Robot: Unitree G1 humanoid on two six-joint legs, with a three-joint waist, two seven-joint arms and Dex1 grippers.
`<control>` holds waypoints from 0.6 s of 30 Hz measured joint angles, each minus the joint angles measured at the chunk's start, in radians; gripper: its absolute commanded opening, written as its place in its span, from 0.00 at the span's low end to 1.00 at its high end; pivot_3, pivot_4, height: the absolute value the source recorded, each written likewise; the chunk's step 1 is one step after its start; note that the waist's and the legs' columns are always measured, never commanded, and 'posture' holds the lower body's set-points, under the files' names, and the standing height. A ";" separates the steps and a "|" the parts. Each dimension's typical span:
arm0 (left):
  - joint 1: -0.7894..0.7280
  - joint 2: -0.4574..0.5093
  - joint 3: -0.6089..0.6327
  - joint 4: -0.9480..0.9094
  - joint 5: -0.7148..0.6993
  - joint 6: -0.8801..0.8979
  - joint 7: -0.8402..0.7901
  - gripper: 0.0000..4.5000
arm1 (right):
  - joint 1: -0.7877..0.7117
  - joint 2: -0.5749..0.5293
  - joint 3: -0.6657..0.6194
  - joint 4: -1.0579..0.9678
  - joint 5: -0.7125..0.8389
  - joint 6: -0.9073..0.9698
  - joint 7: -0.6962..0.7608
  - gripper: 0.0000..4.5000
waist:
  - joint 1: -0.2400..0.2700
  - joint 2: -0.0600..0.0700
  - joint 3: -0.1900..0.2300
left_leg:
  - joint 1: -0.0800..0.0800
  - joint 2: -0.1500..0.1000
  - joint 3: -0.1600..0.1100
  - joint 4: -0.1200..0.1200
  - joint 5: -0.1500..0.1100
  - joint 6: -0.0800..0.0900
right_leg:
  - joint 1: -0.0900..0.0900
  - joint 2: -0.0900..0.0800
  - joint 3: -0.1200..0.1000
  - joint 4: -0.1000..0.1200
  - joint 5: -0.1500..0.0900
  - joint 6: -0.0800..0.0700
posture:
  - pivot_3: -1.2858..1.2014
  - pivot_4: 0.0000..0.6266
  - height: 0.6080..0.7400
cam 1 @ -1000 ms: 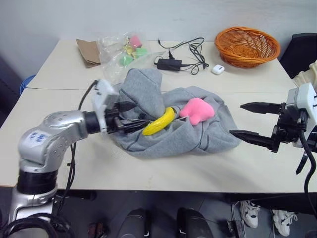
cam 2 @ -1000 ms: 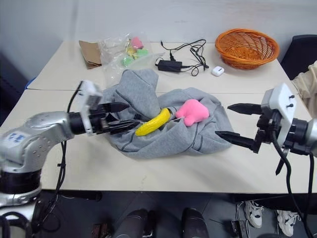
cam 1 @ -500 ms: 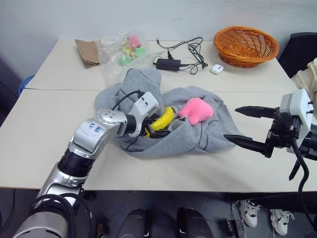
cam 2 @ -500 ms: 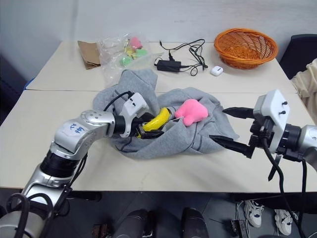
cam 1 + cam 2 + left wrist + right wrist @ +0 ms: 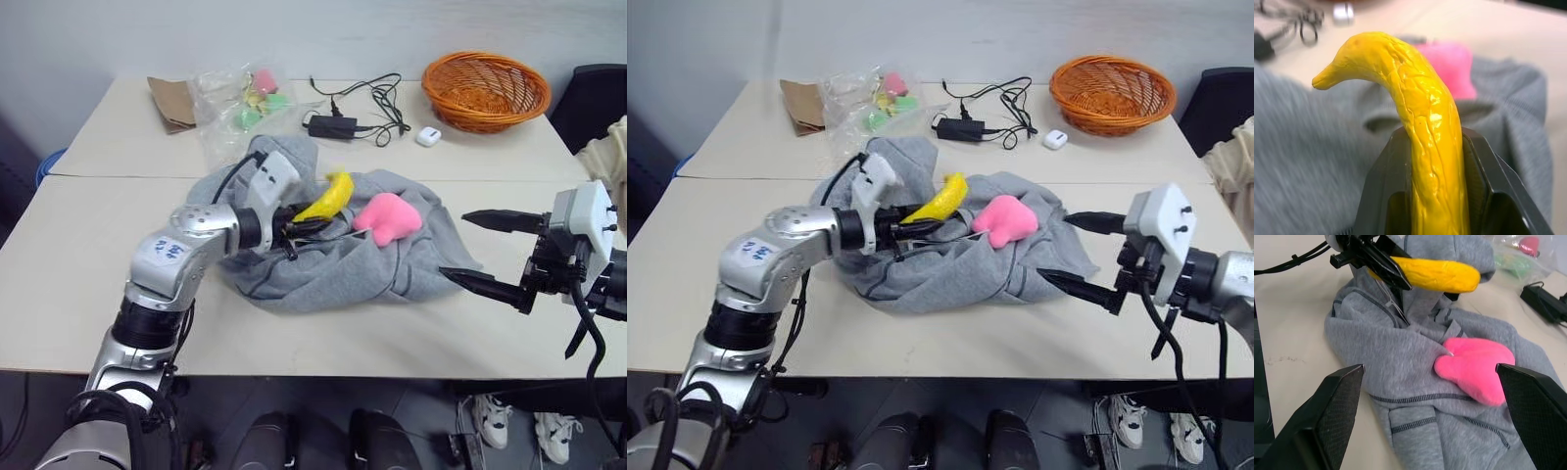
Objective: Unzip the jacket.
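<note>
My left gripper will release the yellow banana on the bare table (image 5: 101,284) just outside its silver elbow, away from the jacket.
The light grey jacket (image 5: 333,266) lies crumpled in the middle of the table, with a pink plush toy (image 5: 389,217) resting on it. My left gripper (image 5: 299,221) is shut on a yellow banana (image 5: 329,194) and holds it a little above the jacket's left part. In the left wrist view the banana (image 5: 1425,122) stands between the two black fingers (image 5: 1382,191), which press on its sides. My right gripper (image 5: 454,244) hangs open beside the jacket's right edge, pointing toward it with nothing between its jaws. The zipper is hidden in the folds.
An orange basket (image 5: 487,90) stands at the back right, with a white earbud case (image 5: 428,137) and a black charger with cables (image 5: 338,125) beside it. A clear bag of coloured items (image 5: 245,98) and brown paper (image 5: 174,101) lie at the back left.
My left gripper reached the banana, closed on it and raised it off the jacket, toward the back. The right gripper stayed open beside the jacket.
</note>
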State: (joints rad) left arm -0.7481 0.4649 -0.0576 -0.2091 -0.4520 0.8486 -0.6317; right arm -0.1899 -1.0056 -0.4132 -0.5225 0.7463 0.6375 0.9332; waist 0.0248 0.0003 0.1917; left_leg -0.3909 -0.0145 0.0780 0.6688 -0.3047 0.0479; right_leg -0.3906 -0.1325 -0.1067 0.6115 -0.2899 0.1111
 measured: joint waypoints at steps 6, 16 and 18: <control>0.051 0.003 0.199 -0.054 0.031 0.030 0.211 0.20 | -0.112 0.015 0.123 0.063 -0.018 -0.030 0.026 1.00 | 0.000 0.000 0.000 | 0.000 0.000 0.000 0.000 0.000 0.000 | 0.000 0.000 0.000 0.000 0.000 0.000 | 0.52 0.24 1.00; 0.349 0.227 0.478 -0.145 0.207 0.304 0.461 0.20 | -0.236 0.041 0.243 0.084 0.019 -0.046 0.145 1.00 | 0.002 -0.005 0.002 | 0.000 0.000 -0.001 -0.001 0.000 -0.001 | -0.001 -0.002 0.000 0.000 0.000 0.000 | 0.52 0.24 1.00; 0.388 0.262 0.492 -0.122 0.214 0.343 0.456 0.20 | -0.260 0.062 0.274 0.094 0.014 -0.050 0.154 1.00 | 0.004 -0.008 0.002 | 0.000 0.000 -0.002 -0.001 -0.001 -0.002 | -0.001 -0.005 0.000 0.000 0.000 0.000 | 0.52 0.24 1.00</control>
State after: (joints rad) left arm -0.3598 0.7273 0.4344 -0.3314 -0.2375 1.1913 -0.1758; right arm -0.4499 -0.9433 -0.1391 -0.4288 0.7602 0.5875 1.0871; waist 0.0292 -0.0076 0.1939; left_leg -0.3911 -0.0143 0.0756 0.6682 -0.3057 0.0458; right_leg -0.3912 -0.1375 -0.1069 0.6112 -0.2899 0.1106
